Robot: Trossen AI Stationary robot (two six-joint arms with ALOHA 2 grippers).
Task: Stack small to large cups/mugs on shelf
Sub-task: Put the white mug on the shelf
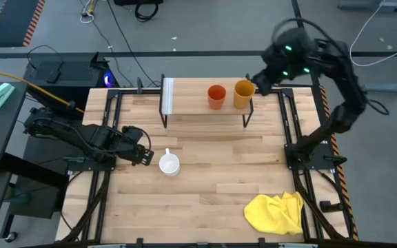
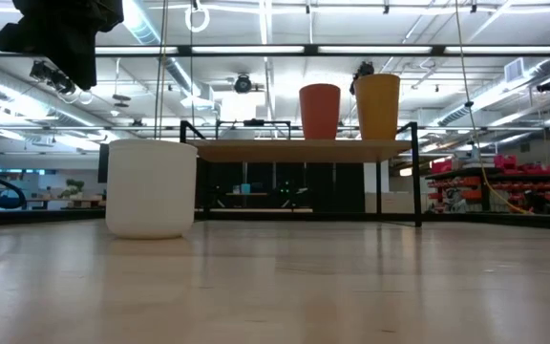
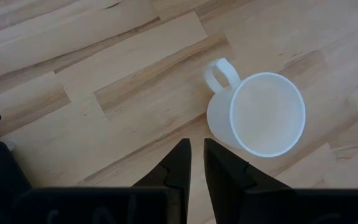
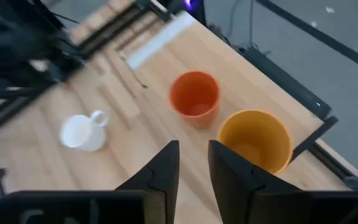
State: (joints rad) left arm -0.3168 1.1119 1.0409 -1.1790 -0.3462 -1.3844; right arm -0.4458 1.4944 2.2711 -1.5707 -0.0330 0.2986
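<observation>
The robot's left gripper should close on the white mug's rim [image 1: 161, 160] [image 3: 232, 123] next to its handle, with one finger inside the mug and one outside.
The shelf [image 1: 205, 105] stands at the table's far middle, its pale strip [image 1: 168, 96] at the left end. An orange-red cup [image 1: 216, 96] and a taller yellow-orange cup [image 1: 244, 94] stand upright side by side on its board, as the low view shows [image 2: 320, 112] [image 2: 377, 107]. The white mug [image 1: 169, 164] rests on its base on the tabletop, handle [image 3: 221, 73] toward the far side. My left gripper [image 3: 197, 155] hovers just left of the mug, above the table, fingers part open. My right gripper [image 4: 193, 155] hangs by the yellow-orange cup's far right, a narrow gap between its fingers, touching nothing.
A crumpled yellow cloth [image 1: 276, 212] lies at the table's near right corner. Black frame rails [image 1: 105, 138] run along both sides of the table. Bare wood lies between the mug and the shelf [image 1: 212, 148], and the shelf board's left half [image 1: 188, 102] carries nothing.
</observation>
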